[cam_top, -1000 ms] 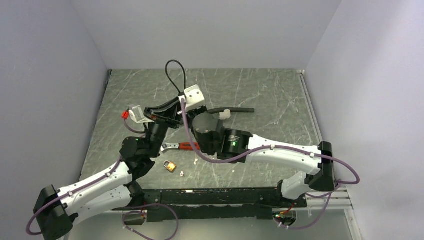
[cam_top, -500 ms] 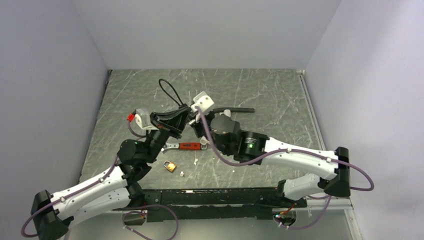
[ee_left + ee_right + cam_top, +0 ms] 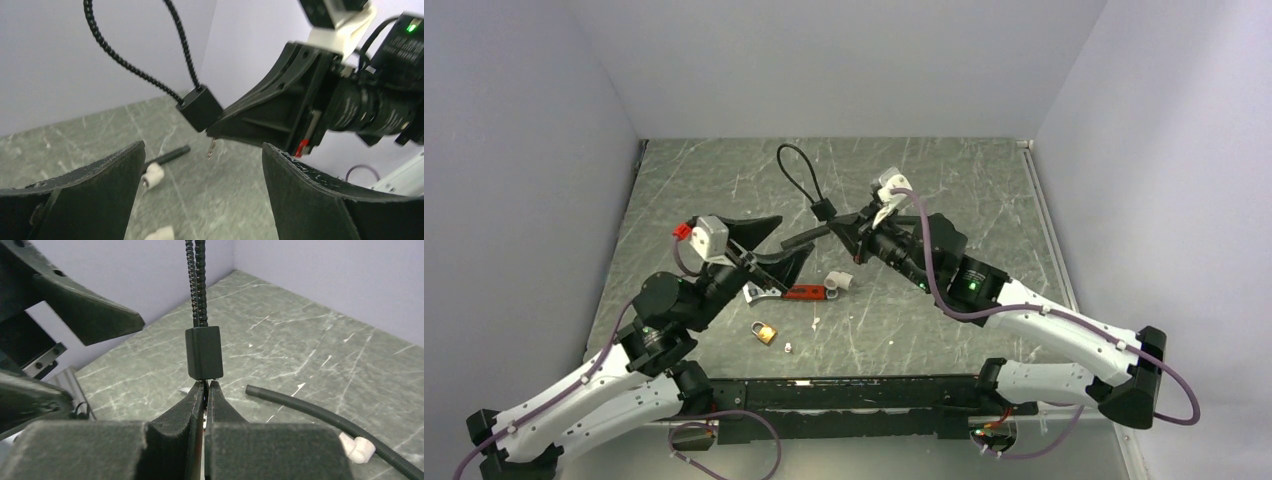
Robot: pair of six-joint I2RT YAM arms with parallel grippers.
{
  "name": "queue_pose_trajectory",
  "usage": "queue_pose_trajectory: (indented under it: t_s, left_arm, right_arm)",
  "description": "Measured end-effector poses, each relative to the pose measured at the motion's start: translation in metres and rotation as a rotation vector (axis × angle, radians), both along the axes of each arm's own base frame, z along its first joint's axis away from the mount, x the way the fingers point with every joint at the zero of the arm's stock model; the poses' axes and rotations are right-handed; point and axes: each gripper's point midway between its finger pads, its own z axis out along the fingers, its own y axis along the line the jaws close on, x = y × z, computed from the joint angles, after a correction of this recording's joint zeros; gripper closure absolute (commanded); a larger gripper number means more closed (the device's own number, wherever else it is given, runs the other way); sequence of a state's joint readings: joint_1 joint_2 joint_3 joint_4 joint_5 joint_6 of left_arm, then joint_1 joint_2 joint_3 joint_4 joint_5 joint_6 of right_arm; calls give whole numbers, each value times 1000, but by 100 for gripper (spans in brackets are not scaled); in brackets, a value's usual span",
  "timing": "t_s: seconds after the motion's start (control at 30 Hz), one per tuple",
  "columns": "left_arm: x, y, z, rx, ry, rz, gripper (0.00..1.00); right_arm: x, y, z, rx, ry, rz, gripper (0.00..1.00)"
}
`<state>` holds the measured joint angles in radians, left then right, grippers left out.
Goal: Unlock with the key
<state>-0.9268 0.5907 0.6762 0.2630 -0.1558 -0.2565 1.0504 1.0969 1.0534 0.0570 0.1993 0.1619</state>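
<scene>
I need to use my right gripper to set the black cable lock, now hanging above the table's middle, free on the table (image 3: 873, 272), beside the white piece that is by the wrench.
A black cable lock, a small block (image 3: 823, 210) with a looped cable (image 3: 796, 170), hangs in the air above the table's middle. My right gripper (image 3: 837, 223) is shut right under the block (image 3: 203, 352), its tips (image 3: 205, 384) touching the block's underside. The key (image 3: 211, 148) shows as a thin silvery sliver at those tips, below the block (image 3: 200, 107). My left gripper (image 3: 774, 245) stands wide open to the left of the lock, apart from it. Nothing lies between its fingers (image 3: 200, 150).
A red-handled wrench (image 3: 789, 292) lies under the left gripper, with a brass padlock (image 3: 765, 331) and a small white scrap (image 3: 788, 347) nearer the front edge. A black ribbed hose (image 3: 320, 412) with a white elbow fitting against its side (image 3: 357, 447) lies behind the right arm. A white piece (image 3: 839, 281) sits beside the wrench.
My left gripper let go of the lock block, opened wide and drew back to the left. The right arm swung right, carrying the lock with it.
</scene>
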Motion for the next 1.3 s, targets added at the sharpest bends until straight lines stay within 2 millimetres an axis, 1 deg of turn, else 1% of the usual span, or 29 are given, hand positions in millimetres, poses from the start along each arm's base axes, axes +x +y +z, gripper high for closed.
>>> queue_pose_trajectory:
  t_s: [0.03, 0.17, 0.23, 0.3, 0.4, 0.43, 0.47, 0.53, 0.6, 0.63, 0.7, 0.77, 0.87, 1.0, 1.1, 1.13, 1.17, 1.2, 1.23, 1.27, 1.3]
  left_arm:
    - [0, 0, -4, 15, 5, 1, 9]
    - [10, 6, -36, 134, 79, 64, 10]
    - [18, 15, -48, 188, 139, 133, 11]
    - [26, 27, -53, 218, 198, 211, 11]
    - [35, 45, -66, 236, 304, 331, 12]
    - [37, 50, -73, 245, 338, 361, 12]
    - [39, 56, -84, 259, 392, 402, 11]
    - [40, 64, -108, 299, 492, 467, 11]
    - [38, 74, -139, 363, 607, 537, 11]
    - [35, 80, -157, 402, 667, 574, 11]
    - [28, 90, -186, 477, 761, 631, 11]
    - [20, 100, -208, 527, 832, 673, 11]
    - [9, 111, -227, 552, 892, 706, 11]
    - [0, 119, -247, 564, 945, 733, 10]
    - [-4, 123, -254, 561, 972, 751, 10]
    - [-4, 123, -254, 555, 976, 754, 10]
    - [-5, 123, -254, 549, 980, 756, 10]
    - [-5, 123, -254, 544, 983, 759, 10]
    - [-5, 123, -255, 542, 986, 761, 10]
    - [-5, 122, -255, 540, 988, 763, 10]
    - [-4, 122, -255, 540, 990, 764, 10]
  right_arm:
    - [-1, -2, -3, 7, 3, 19, 100]
    - [-3, -7, -17, 19, 49, 75, 100]
    - [3, -12, -26, 33, 97, 72, 100]
    - [14, -21, -42, 50, 168, 43, 100]
    - [27, -35, -79, 60, 291, -19, 100]
    - [28, -40, -96, 55, 336, -36, 100]
    - [27, -42, -115, 46, 386, -48, 100]
    - [22, -46, -146, 20, 469, -62, 100]
    - [17, -51, -176, -3, 549, -85, 100]
    - [15, -53, -188, -10, 580, -94, 100]
    - [14, -62, -211, -20, 638, -127, 100]
    - [17, -71, -229, -23, 685, -167, 100]
    - [24, -84, -260, -23, 765, -222, 100]
    - [26, -99, -302, -38, 876, -267, 100]
    - [27, -104, -322, -46, 941, -273, 100]
    - [28, -105, -327, -47, 955, -273, 98]
    - [28, -106, -330, -47, 966, -271, 87]
    - [29, -106, -332, -47, 971, -271, 73]
    - [29, -107, -333, -49, 975, -269, 62]
    - [29, -108, -333, -47, 978, -271, 53]
    - [30, -108, -333, -50, 976, -272, 46]
